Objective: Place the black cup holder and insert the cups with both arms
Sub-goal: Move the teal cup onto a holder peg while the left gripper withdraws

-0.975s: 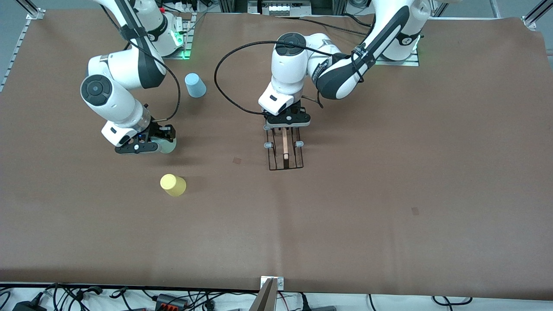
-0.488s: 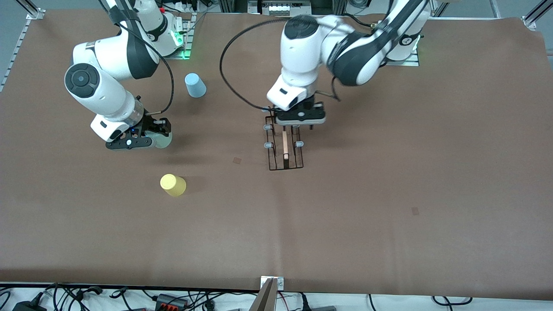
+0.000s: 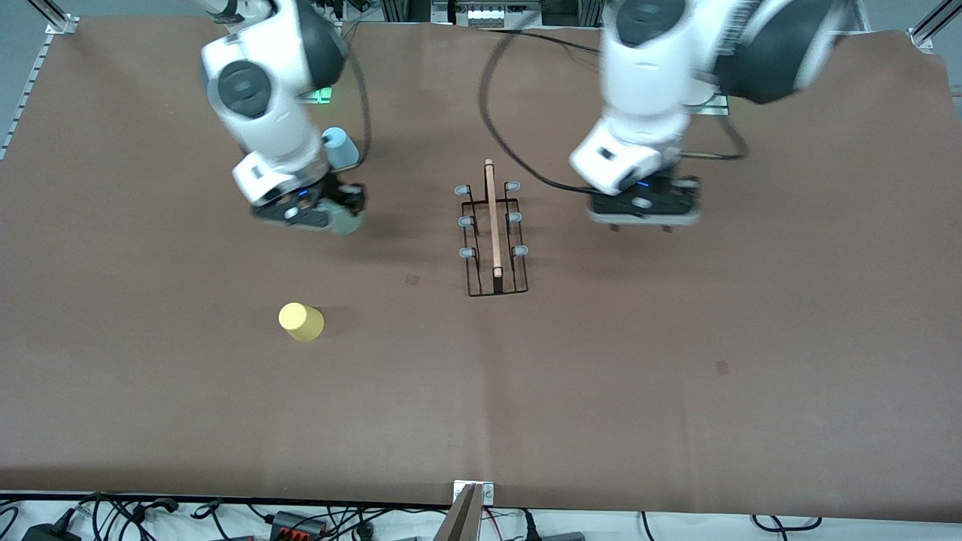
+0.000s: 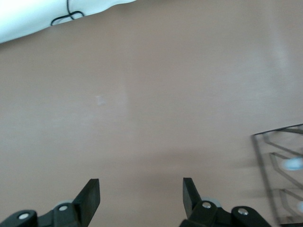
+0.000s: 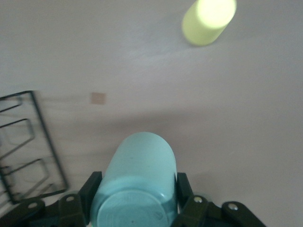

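The robot's right gripper should release the pale grey-green cup on the holder's blue-tipped hook (image 3: 465, 199) nearest the robot's base, facing the light blue cup.
The black cup holder (image 3: 492, 229) stands on the table's middle, its wooden rod on top; its wire edge also shows in the left wrist view (image 4: 284, 172) and the right wrist view (image 5: 26, 146). My right gripper (image 3: 331, 216) is shut on the pale grey-green cup (image 3: 349, 222), held in the air beside the holder, toward the right arm's end; the right wrist view shows my right gripper (image 5: 135, 191) clamping the cup (image 5: 137, 175). My left gripper (image 3: 640, 218) is open and empty in the air, toward the left arm's end; it also shows in the left wrist view (image 4: 141, 196). The yellow cup (image 3: 301, 321) lies nearer the camera. The light blue cup (image 3: 343, 146) is partly hidden by the right arm.
Brown mat (image 3: 676, 361) covers the table. The yellow cup also shows in the right wrist view (image 5: 208, 19). Cables lie along the near edge (image 3: 301, 518).
My left gripper let go of the cup holder, rose and swung toward the left arm's end. My right gripper lifted the grey-green cup and carried it toward the holder.
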`<control>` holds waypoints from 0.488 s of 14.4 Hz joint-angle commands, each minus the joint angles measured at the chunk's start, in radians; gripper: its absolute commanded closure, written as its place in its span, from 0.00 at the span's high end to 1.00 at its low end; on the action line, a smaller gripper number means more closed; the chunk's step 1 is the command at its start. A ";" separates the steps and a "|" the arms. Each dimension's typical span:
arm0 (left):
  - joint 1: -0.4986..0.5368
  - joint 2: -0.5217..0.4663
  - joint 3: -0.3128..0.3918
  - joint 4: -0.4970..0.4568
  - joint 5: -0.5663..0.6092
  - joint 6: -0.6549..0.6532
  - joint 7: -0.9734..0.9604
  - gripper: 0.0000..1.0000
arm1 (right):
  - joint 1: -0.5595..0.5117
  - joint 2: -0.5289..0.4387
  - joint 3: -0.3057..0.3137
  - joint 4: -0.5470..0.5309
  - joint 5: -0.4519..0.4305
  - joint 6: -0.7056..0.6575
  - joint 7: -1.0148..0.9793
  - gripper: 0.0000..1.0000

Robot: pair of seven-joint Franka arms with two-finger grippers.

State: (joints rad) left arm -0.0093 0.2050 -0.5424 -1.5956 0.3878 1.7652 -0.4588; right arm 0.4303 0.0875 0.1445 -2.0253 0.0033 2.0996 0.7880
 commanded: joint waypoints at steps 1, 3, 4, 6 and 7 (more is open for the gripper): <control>0.125 -0.019 -0.010 0.000 -0.113 -0.018 0.179 0.79 | 0.125 0.076 0.001 0.089 0.007 0.014 0.242 0.09; 0.236 -0.018 -0.008 0.000 -0.231 -0.018 0.268 0.79 | 0.186 0.119 0.009 0.111 0.006 0.068 0.374 0.09; 0.279 -0.016 -0.007 -0.001 -0.271 -0.020 0.325 0.79 | 0.206 0.138 0.010 0.117 0.003 0.100 0.423 0.09; 0.353 -0.013 -0.007 -0.006 -0.317 -0.032 0.471 0.79 | 0.228 0.165 0.010 0.128 -0.003 0.137 0.451 0.09; 0.368 -0.012 -0.007 -0.006 -0.320 -0.039 0.489 0.81 | 0.229 0.176 0.010 0.129 -0.005 0.154 0.451 0.09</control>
State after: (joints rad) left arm 0.3238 0.2031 -0.5379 -1.5974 0.1011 1.7494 -0.0424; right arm 0.6557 0.2322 0.1598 -1.9311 0.0029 2.2374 1.2153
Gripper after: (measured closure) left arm 0.203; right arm 0.317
